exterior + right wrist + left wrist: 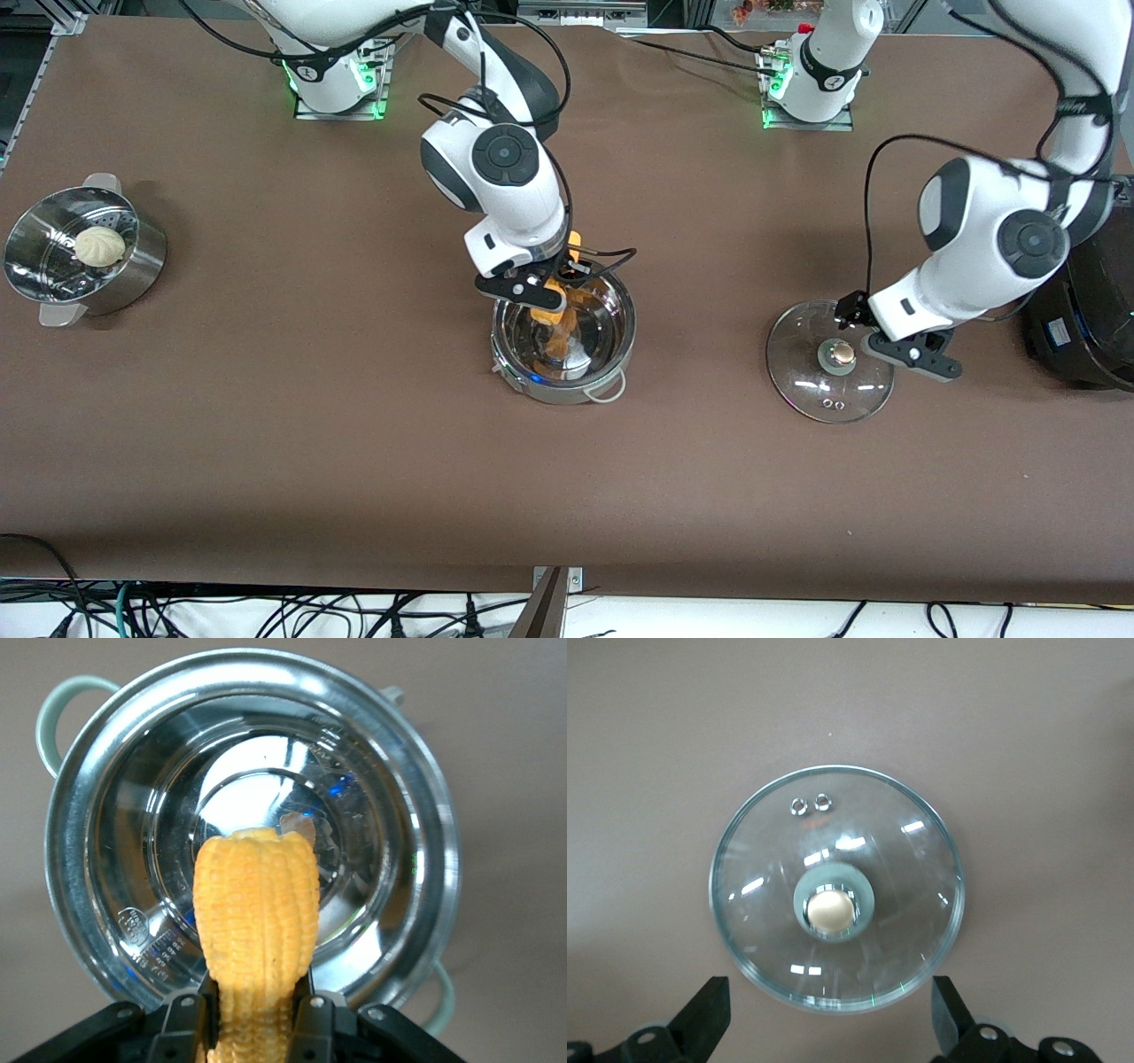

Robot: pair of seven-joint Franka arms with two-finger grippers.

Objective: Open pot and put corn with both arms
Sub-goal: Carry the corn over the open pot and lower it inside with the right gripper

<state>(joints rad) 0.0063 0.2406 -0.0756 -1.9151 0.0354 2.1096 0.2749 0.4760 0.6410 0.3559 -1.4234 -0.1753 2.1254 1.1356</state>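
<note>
Next, my right gripper lets go of the corn near the middle of the shiny steel pot's bottom [563, 345] [264, 828].
The shiny steel pot [567, 341] [257, 824] stands uncovered at the middle of the table. Over its open mouth my right gripper [542, 297] [257, 1014] is shut on the yellow-orange corn [554, 310] [257, 921], which points down into the pot. The clear glass lid [828, 363] [837, 890] with its copper-coloured knob [833, 911] lies flat on the table toward the left arm's end. My left gripper [917, 354] [833, 1019] hangs just above the lid's edge, open and empty, with its fingers [709, 1014] wide apart.
A perforated steel steamer basket [133, 275] holding a white bun [99, 245] sits toward the right arm's end. A big black cooker [1085, 328] stands at the table's edge by the left arm.
</note>
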